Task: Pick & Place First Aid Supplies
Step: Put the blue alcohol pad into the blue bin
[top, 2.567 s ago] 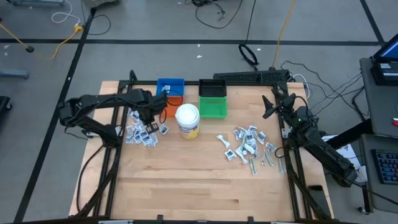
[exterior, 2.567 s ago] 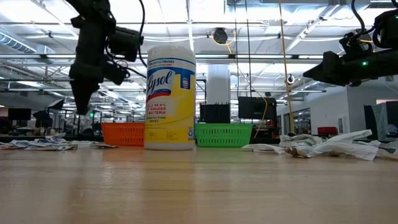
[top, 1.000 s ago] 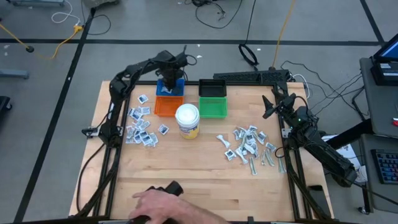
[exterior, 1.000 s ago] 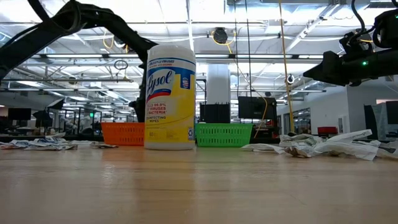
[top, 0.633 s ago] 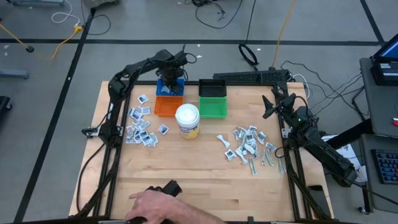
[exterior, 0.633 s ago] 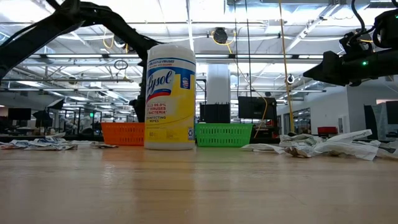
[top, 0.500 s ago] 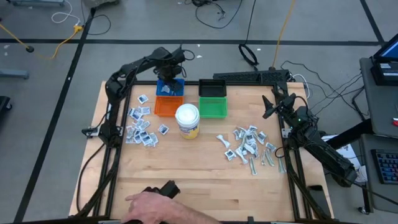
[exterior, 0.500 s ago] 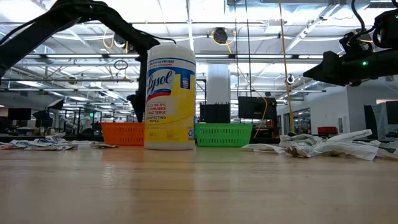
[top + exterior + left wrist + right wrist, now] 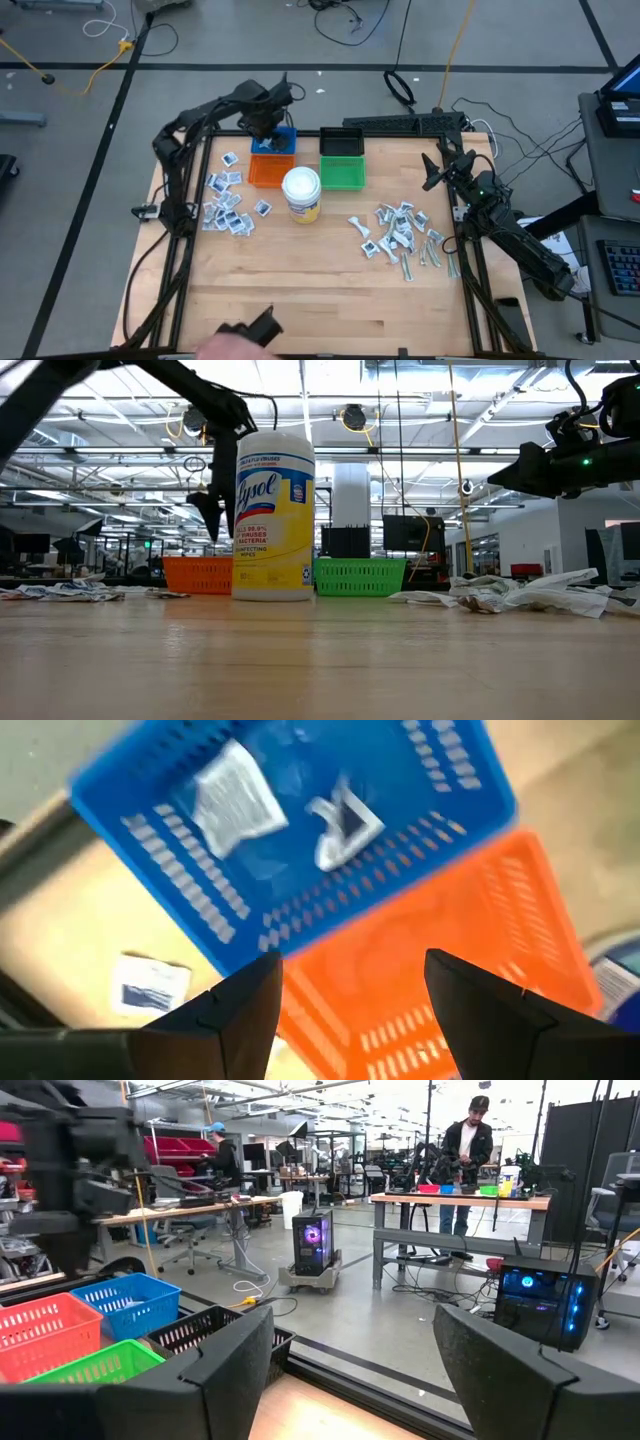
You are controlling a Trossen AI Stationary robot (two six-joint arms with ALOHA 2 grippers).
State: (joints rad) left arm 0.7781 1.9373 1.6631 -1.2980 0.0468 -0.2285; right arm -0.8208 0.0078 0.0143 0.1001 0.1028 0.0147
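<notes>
Next, I close my left gripper on the lone packet [image 9: 263, 208] between its pile and the white-lidded yellow jar, near the orange bin.
The first aid supplies lie in two piles of small white-and-grey packets, one at the table's left [image 9: 226, 200] and one at its right [image 9: 400, 235]. Two packets [image 9: 235, 800] [image 9: 345, 820] lie on the floor of the blue bin [image 9: 281, 143]. My left gripper [image 9: 266, 126] [image 9: 350, 1010] hangs open above the blue bin's near wall, pointing down, with nothing between its fingers. My right gripper [image 9: 432, 170] [image 9: 350, 1350] waits open at the table's right edge, level and clear of the piles.
An orange bin [image 9: 272, 171] adjoins the blue bin on its near side. Black [image 9: 342, 142] and green [image 9: 343, 174] bins stand to their right. A white-lidded yellow jar [image 9: 301, 193] stands near the orange bin. A person's hand [image 9: 225, 348] with a dark object shows at the near edge.
My left gripper has risen a little from the blue bin and has opened. The person's hand at the near edge has drawn back, almost out of view.
</notes>
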